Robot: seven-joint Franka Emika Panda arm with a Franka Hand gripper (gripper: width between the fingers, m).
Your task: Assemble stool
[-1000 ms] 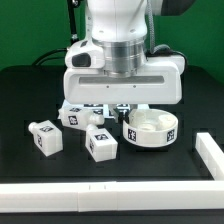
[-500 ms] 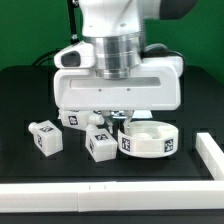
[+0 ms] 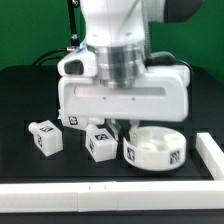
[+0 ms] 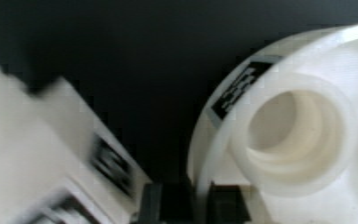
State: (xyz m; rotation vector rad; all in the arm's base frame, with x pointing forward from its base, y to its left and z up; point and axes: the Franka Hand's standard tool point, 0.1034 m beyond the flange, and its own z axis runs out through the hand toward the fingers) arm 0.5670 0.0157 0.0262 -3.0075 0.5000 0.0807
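Note:
The robot's gripper needs to release the stool seat in the corner [image 3: 182, 164] between the front bar and the side bar.
The round white stool seat [image 3: 157, 149] lies on the black table at the exterior view's right front. My gripper [image 3: 126, 127] reaches down at the seat's rim on the side nearer the legs and is shut on that rim. In the wrist view the seat [image 4: 309, 120] fills one side, and its tagged wall runs down between my dark fingers [image 4: 188, 196]. Two blocky white legs [image 3: 45, 136] [image 3: 100, 143] lie in front at the exterior view's left. A third leg [image 3: 72, 120] shows partly behind them. The large gripper body hides the table behind it.
A white rail [image 3: 100, 196] runs along the table's front edge. Another white rail [image 3: 211, 156] stands at the exterior view's right, close to the seat. In the wrist view a blurred white tagged part [image 4: 60, 170] lies beside the fingers.
My gripper has moved toward the front and the exterior view's right. The seat has slid with it. The legs have stayed where they were.

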